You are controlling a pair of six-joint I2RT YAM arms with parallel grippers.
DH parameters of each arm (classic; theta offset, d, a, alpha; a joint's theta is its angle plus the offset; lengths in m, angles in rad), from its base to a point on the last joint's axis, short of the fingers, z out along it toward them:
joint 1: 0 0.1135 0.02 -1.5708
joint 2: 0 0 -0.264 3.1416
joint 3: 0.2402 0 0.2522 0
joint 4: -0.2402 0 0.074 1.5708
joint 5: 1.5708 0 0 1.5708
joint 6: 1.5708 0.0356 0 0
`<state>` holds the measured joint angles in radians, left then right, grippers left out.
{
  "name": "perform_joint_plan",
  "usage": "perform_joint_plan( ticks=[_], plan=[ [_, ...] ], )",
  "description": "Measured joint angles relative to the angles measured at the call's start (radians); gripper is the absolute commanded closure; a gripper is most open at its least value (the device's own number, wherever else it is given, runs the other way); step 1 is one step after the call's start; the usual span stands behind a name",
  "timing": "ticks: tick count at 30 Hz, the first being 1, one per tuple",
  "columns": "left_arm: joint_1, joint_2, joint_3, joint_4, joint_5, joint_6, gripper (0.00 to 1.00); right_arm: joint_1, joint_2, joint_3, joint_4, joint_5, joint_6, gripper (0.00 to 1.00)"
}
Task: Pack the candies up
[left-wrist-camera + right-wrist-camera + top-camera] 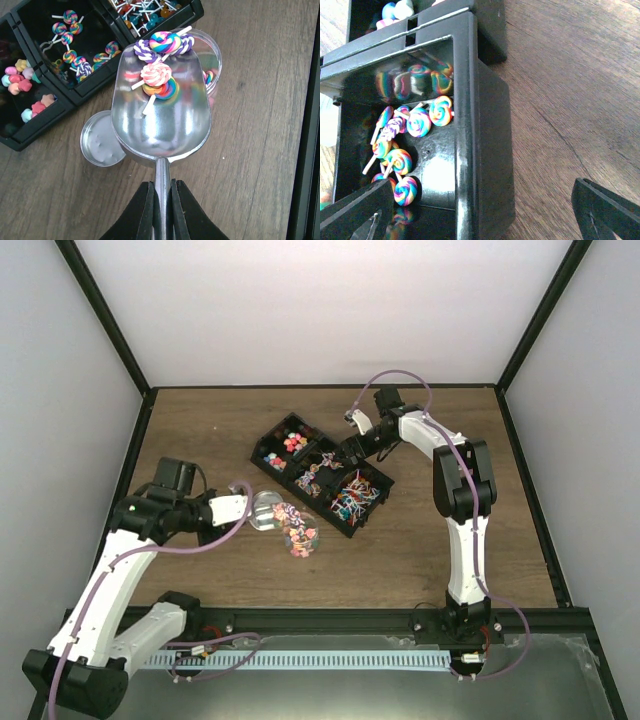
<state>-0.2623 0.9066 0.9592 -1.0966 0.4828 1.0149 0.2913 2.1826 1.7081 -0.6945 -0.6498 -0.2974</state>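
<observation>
Next, I release the scoop, now tipped over the clear jar, from my left gripper on the wood [209,465] beyond the lid, beside the tray's pink candies.
My left gripper [162,187] is shut on the handle of a metal scoop [160,120]. The scoop is tipped over a clear round jar [214,62] and carries a few swirled lollipop candies [159,80]. More candies fill the compartments of a black tray [345,530]: pink and red pieces [20,80] and swirl lollipops [417,122]. My right gripper [480,215] stands open astride the tray's long side wall [470,125], one finger [355,210] inside the lollipop compartment and the other over the wood. From above, the jar [300,535] sits just in front of the tray.
The jar's metal lid [100,145] lies flat on the wooden table, left of the jar and a little apart from the tray. Black frame posts and white walls enclose the table. A black rail [330,620] runs along the near edge.
</observation>
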Motion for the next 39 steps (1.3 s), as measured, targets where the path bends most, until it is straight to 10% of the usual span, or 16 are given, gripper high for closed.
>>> perform_joint_plan(
  ticks=[39],
  plan=[
    [-0.196,0.272,0.264,-0.215,-0.209,0.113,0.96,0.000,-0.007,-0.002,0.008,0.016,0.003,0.00]
  ],
)
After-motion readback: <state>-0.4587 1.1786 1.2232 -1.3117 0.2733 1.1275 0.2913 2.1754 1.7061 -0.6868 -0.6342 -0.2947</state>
